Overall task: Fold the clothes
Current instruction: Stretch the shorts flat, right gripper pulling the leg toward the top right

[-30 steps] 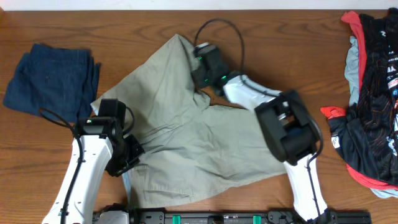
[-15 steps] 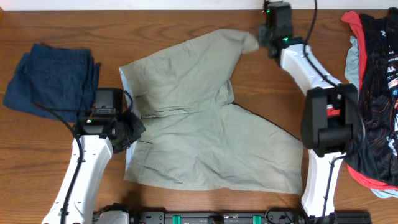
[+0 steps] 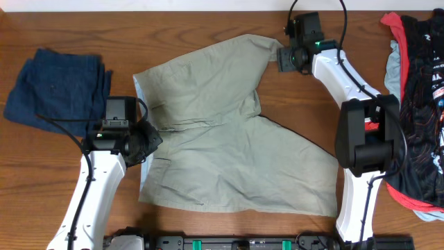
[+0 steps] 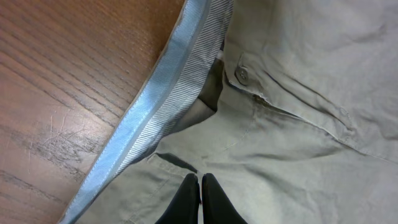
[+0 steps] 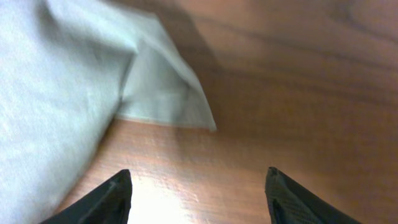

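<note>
My left gripper is closed on nothing, below the button, so it should open and grab the waist (image 4: pixel 231 73) beside the button before both grippers pull the upper leg straight.
The khaki shorts (image 3: pixel 222 153) lie spread flat across the middle of the table. Their pale blue waistband lining (image 4: pixel 155 106) runs along the left edge. My left gripper (image 3: pixel 151 142) sits at that waist edge, below the button. In the left wrist view its fingers (image 4: pixel 199 180) are pressed together, shut on a pinch of the khaki cloth. My right gripper (image 3: pixel 281 59) is at the far side, just beside the tip of the upper leg. It stands open over bare wood (image 5: pixel 199 180), and the leg's hem corner (image 5: pixel 168 102) lies a little ahead of it, untouched.
A folded dark blue denim garment (image 3: pixel 59 87) lies at the far left. A pile of red, black and pale-blue garments (image 3: pixel 416 104) fills the right edge. The arm bases stand along the near edge.
My right arm carried the shorts' leg from the centre out to the far right, then opened and let it drop. The left gripper shifted away from the near edge and stayed shut.
</note>
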